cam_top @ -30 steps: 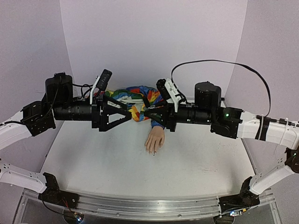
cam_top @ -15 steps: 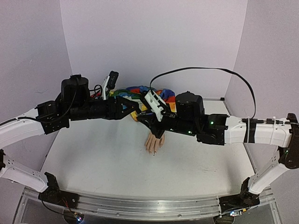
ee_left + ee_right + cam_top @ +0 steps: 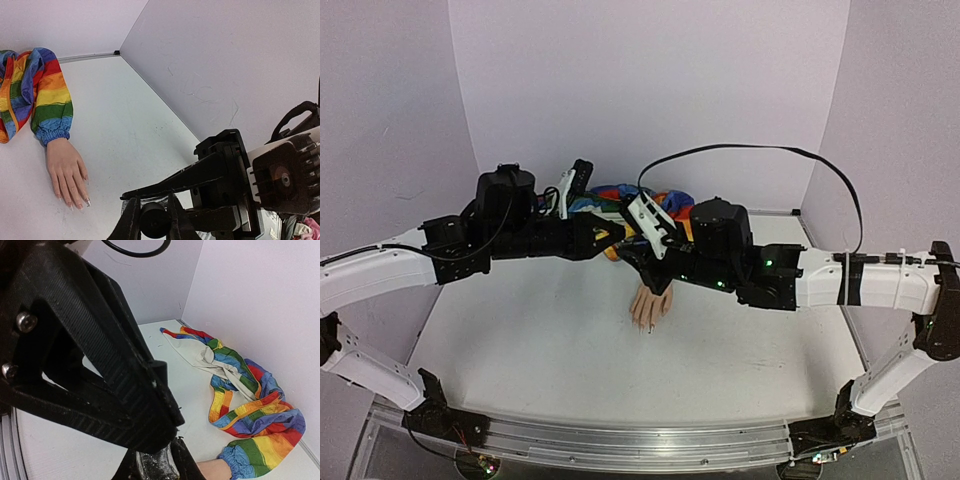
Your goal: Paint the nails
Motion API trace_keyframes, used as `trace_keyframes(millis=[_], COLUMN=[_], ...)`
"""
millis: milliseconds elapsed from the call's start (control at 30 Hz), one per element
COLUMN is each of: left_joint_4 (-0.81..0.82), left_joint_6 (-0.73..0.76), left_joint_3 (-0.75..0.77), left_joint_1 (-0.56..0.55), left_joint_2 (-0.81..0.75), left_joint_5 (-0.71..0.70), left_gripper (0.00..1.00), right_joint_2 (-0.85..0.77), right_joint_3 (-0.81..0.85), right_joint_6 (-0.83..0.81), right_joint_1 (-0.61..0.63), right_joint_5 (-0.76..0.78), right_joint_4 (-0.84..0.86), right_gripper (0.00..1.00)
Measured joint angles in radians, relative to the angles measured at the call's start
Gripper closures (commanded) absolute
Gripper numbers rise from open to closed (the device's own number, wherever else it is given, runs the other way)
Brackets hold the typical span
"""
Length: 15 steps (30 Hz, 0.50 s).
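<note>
Both wrists are rolled over with the black cap on the bottle, so next I open my left gripper, back it off and take the cap (image 3: pixel 155 221) at a different angle.
The pale mannequin hand (image 3: pixel 650 305) lies palm down on the white table, coming out of a rainbow-striped sleeve (image 3: pixel 620 197). Its nails (image 3: pixel 76 203) show at the fingertips in the left wrist view; one looks glittery. Both grippers meet in the air above and behind the hand. My right gripper (image 3: pixel 156 460) is shut on a small glass bottle (image 3: pixel 159 469) with glittery contents. My left gripper (image 3: pixel 152 201) is shut on the bottle's black cap (image 3: pixel 152 221). In the top view the left gripper (image 3: pixel 608 236) and right gripper (image 3: pixel 632 250) touch end to end, and the bottle is hidden between them.
The rest of the striped garment (image 3: pixel 235 385) lies bunched toward the back wall. Lilac walls close in the table on three sides. A black cable (image 3: pixel 750 150) arcs over the right arm. The metal rail (image 3: pixel 620 445) runs along the near edge.
The left arm reached right to the right gripper and its jaws closed on the cap. The right arm swung left over the hand earlier and has held nearly still since.
</note>
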Motion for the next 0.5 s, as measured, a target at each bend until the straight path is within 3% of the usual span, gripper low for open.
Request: trace_keyframes(millis=[133,233,400,500], left_joint_4=[0.005,0.008,0.054,0.101], left_joint_6=[0.047,0.105,0.262,0.340], left_joint_3=[0.010,0.014,0.043,0.069], left_joint_1=[0.012,0.021,0.037,0.032], left_joint_2=[0.018,0.020,0.021,0.019], left_joint_5=[0.054,0.145,0.496,0.748], left_gripper=[1.00,1.00,1.00,1.00], right_joint_2=[-0.008,-0.040,-0.123,-0.130], right_joint_3=[-0.001,-0.010,-0.017,-0.016], right_joint_6=[0.019,0.051,0.191,0.355], right_joint_1=[-0.010,-0.035,-0.111,-0.120], right_joint_5=[-0.027,-0.143,-0.589,-0.933], right_joint_4=[-0.017,-0.048,-0.098,-0.005], right_gripper=[1.00,1.00,1.00,1.00])
